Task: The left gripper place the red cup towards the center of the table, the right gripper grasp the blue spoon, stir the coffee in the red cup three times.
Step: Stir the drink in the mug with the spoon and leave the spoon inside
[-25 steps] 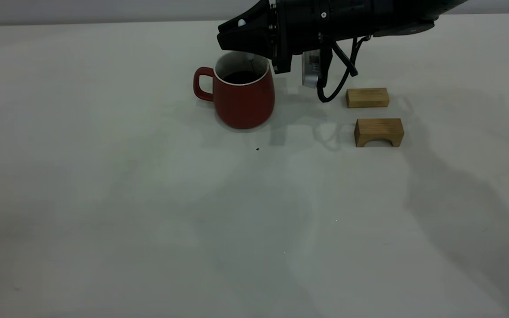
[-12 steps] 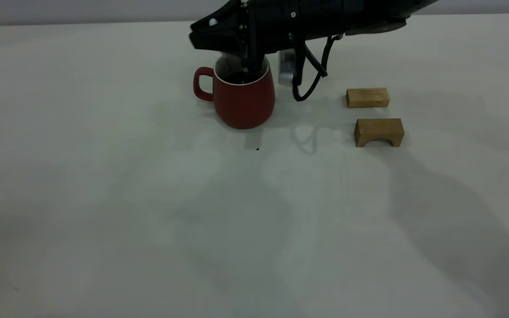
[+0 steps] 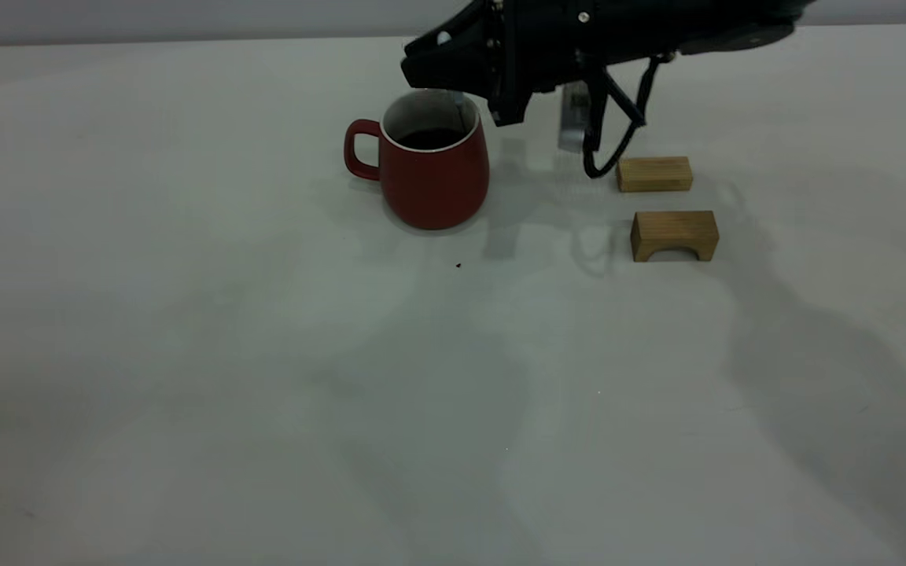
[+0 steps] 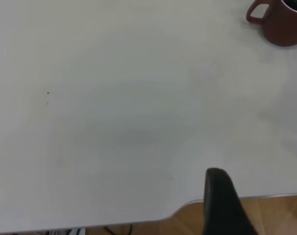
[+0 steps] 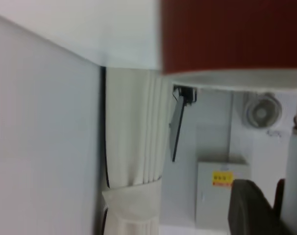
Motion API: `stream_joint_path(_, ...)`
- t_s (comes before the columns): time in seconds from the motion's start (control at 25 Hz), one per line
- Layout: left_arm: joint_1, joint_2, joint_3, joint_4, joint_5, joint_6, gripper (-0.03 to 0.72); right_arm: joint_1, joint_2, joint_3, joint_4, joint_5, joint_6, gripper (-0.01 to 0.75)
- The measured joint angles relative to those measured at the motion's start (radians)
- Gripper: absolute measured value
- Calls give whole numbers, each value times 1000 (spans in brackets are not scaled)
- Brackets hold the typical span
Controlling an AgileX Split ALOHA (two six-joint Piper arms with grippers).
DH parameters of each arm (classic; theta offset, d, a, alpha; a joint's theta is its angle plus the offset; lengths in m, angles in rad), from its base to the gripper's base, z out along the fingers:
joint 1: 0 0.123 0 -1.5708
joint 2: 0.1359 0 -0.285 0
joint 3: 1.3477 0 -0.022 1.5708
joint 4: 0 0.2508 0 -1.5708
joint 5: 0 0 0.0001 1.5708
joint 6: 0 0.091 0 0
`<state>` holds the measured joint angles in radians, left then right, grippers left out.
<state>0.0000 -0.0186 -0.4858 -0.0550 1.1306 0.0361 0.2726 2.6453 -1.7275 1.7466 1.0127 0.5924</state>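
I should release the blue spoon from my right gripper in the red cup, leaning on the rim (image 3: pixel 389 127) by the cup's handle.
The red cup (image 3: pixel 433 169) stands upright near the middle of the table (image 3: pixel 264 354), its handle pointing left. Dark coffee (image 3: pixel 429 139) lies inside it. My right gripper (image 3: pixel 437 67) hangs just above the cup's right rim, shut on the pale spoon (image 3: pixel 462 108), whose thin grey neck reaches down inside the rim. In the right wrist view one dark finger (image 5: pixel 246 208) sits beside the pale spoon handle (image 5: pixel 294 186) under the red cup (image 5: pixel 232 34). My left gripper (image 4: pixel 261 208) is out of the exterior view, open and far from the red cup (image 4: pixel 281 22), over the table's edge.
Two wooden blocks lie right of the cup: a flat one (image 3: pixel 653 174) and an arch-shaped one (image 3: pixel 674 235) in front of it. A tiny dark speck (image 3: pixel 458 266) marks the table in front of the cup. The right arm's cable loop (image 3: pixel 610 149) hangs near the flat block.
The right gripper swung left across the cup with the spoon, then back right and slightly higher. The cup and blocks stayed put.
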Motion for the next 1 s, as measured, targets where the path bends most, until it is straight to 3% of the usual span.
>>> stream_joint_path(0.16,0,0,0,0,0,0,449,19,0,-1,10,77,3,122)
stream_joint_path(0.32,0,0,0,0,0,0,449,57,36,-84,10,87,11,122)
stream_joint_path(0.48,0,0,0,0,0,0,449,72,90,-204,11,44,12,122)
stream_joint_path(0.68,0,0,0,0,0,0,449,46,98,-217,10,-80,18,122)
stream_joint_path(1.0,0,0,0,-1,0,0,449,38,103,-217,10,-56,23,122)
